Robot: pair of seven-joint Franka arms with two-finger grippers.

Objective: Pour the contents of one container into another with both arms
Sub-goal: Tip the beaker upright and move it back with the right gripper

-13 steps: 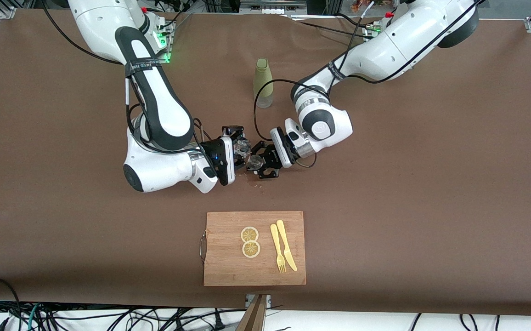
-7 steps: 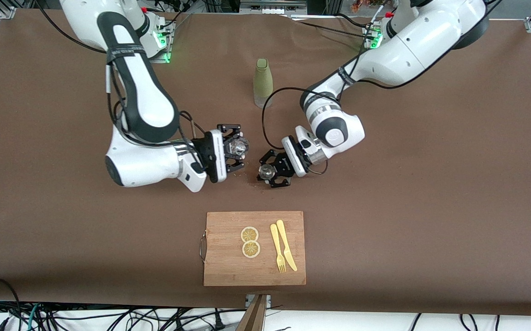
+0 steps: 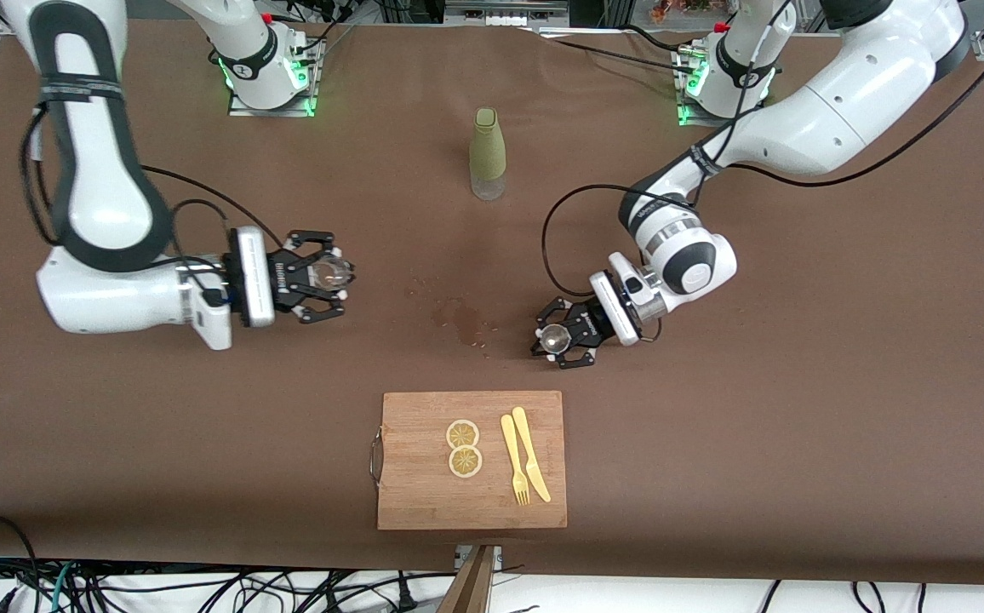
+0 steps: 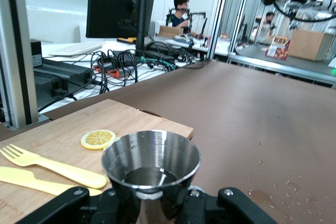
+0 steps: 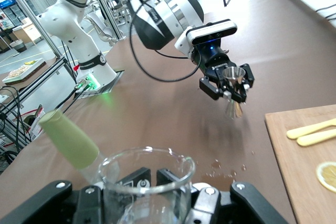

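Next, I open my right gripper and set the glass beaker free on the bare brown table (image 3: 271, 303), on that gripper's own side of the wet patch.
My left gripper (image 3: 556, 339) is shut on a small steel measuring cup (image 3: 553, 337), held upright over the brown table beside a wet patch (image 3: 460, 320). In the left wrist view the steel cup (image 4: 151, 160) shows a little liquid in its bottom, with the left gripper (image 4: 152, 200) clamped round its stem. My right gripper (image 3: 326, 274) is shut on a clear glass beaker (image 3: 328, 272) over the table toward the right arm's end. In the right wrist view the glass beaker (image 5: 147, 179) stands in the right gripper (image 5: 147, 195), and the steel cup (image 5: 231, 77) shows farther off.
A green-sleeved bottle (image 3: 487, 153) stands upright between the two arm bases. A wooden cutting board (image 3: 407, 485) lies near the table's front edge, carrying two lemon slices (image 3: 463, 448), a yellow fork (image 3: 514, 460) and a yellow knife (image 3: 531, 455). Droplets speckle the table round the wet patch.
The two arms have drawn apart from the table's middle, each toward its own end with its container in its grip. The wet patch between them is now uncovered.
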